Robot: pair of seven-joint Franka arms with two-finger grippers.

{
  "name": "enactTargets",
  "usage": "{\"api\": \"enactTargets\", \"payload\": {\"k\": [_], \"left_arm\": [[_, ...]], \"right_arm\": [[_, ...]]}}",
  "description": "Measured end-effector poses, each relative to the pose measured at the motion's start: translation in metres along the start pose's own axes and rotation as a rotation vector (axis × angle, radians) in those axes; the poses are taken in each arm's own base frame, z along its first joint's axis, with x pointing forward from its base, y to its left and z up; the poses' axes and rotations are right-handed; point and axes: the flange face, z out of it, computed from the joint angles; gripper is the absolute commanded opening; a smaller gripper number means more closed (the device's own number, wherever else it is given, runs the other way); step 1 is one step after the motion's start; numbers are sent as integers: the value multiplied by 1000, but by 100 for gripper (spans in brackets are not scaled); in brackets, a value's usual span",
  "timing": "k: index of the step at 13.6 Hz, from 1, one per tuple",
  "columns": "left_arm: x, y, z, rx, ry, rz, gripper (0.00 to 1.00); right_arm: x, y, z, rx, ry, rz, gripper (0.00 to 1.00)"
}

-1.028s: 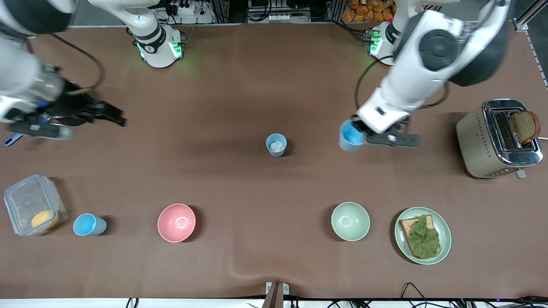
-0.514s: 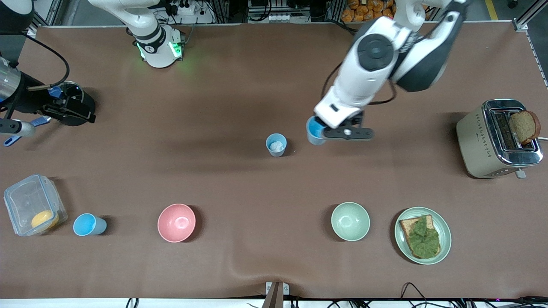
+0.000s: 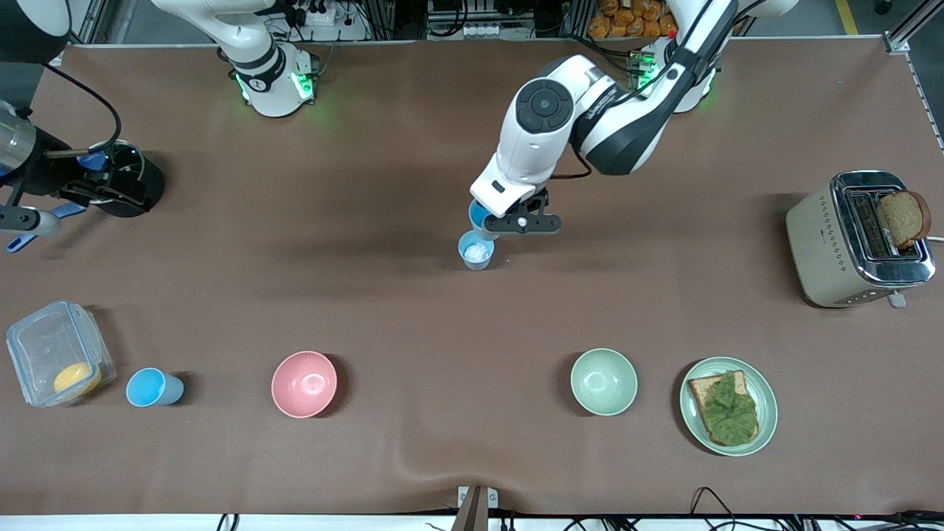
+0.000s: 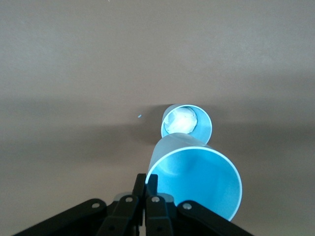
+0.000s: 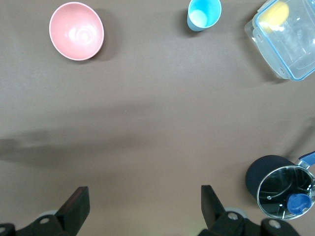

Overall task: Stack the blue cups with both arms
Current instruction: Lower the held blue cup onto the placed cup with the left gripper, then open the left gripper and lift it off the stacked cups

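Observation:
The blue cup in my left gripper, now hanging over another blue cup, will be let go inside the standing blue cup (image 3: 476,245) (image 4: 187,122) with something whitish in it.
My left gripper (image 3: 498,224) (image 4: 146,184) is shut on the rim of a blue cup (image 3: 479,216) (image 4: 197,178), which it holds in the air. The held cup hangs over another blue cup (image 3: 476,251) (image 4: 183,123), slightly off its centre. That standing cup is upright at the table's middle and has something whitish inside. One more blue cup (image 3: 151,388) (image 5: 203,14) stands near the front edge toward the right arm's end. My right gripper (image 5: 143,192) is open and holds nothing, high over bare table at that end.
Along the front edge stand a clear lidded container (image 3: 55,354) (image 5: 283,34), a pink bowl (image 3: 304,383) (image 5: 76,30), a pale green bowl (image 3: 603,381) and a plate (image 3: 769,391) with toast. A black pot (image 3: 133,193) (image 5: 280,189) sits below the right arm. A toaster (image 3: 855,240) stands at the left arm's end.
The left arm has carried its blue cup from near the toaster's side to over the middle cup. The right arm drew back toward its end of the table, then stayed still.

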Motion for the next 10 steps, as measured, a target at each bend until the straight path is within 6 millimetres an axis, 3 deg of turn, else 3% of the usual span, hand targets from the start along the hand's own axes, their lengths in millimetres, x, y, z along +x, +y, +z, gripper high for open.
{"api": "enactTargets", "payload": {"k": [4,10], "left_arm": [[2,6,37,-14,6,-15,0],[10,6,61,-15,24,-18,0]], "right_arm": [[1,-6,4,-4,-5,-12,100],[5,-15,8,-6,3,-26,100]]}}
